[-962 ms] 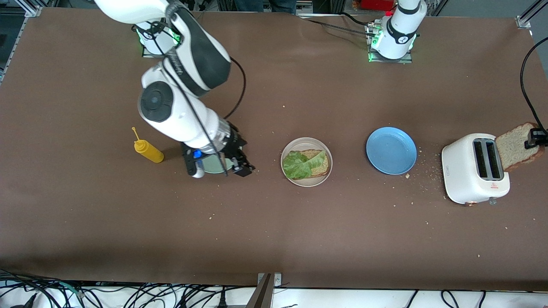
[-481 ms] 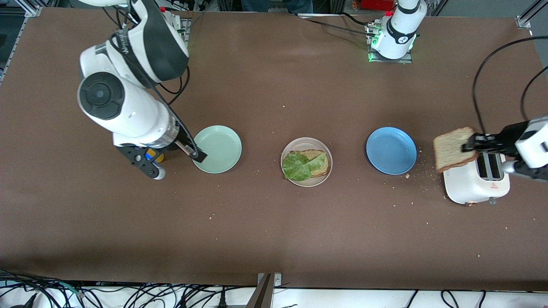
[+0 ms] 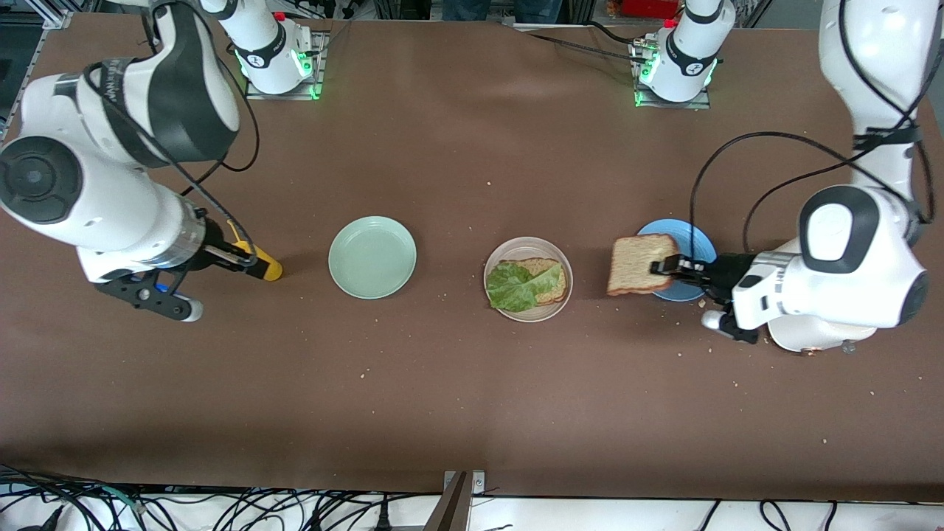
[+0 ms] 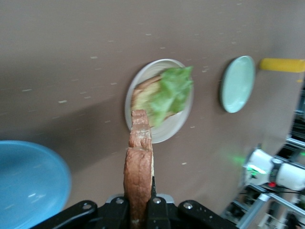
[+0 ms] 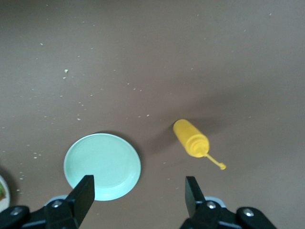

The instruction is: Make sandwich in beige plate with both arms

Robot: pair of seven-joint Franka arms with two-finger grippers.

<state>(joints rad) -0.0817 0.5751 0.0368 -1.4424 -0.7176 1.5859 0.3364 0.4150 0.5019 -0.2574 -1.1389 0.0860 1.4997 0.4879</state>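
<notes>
The robot's left gripper will release the second bread slice on top of the green lettuce leaf point(image 3: 537, 282) point(image 4: 159, 101).
The beige plate point(image 3: 528, 313) sits mid-table with a bread slice point(image 3: 553, 284) on it and a green lettuce leaf point(image 3: 516, 286) lying on that slice. My left gripper point(image 3: 670, 265) is shut on the edge of a second toasted bread slice point(image 3: 638, 264) and holds it in the air over the blue plate's point(image 3: 693, 234) rim, beside the beige plate. In the left wrist view that held bread slice point(image 4: 139, 162) stands edge-on in the left gripper point(image 4: 140, 212), with the beige plate point(image 4: 177, 129) and lettuce leaf point(image 4: 170, 91) past it. My right gripper point(image 5: 139, 195) is open and empty.
A mint-green plate point(image 3: 372, 257) lies toward the right arm's end, with a yellow mustard bottle point(image 3: 265, 270) beside it under the right gripper point(image 3: 234, 254). A white toaster point(image 3: 826, 344) is mostly hidden under the left arm. Crumbs dot the brown table.
The left arm has carried the bread slice from over the toaster to over the blue plate. The right arm has drawn back from the green plate toward the mustard bottle.
</notes>
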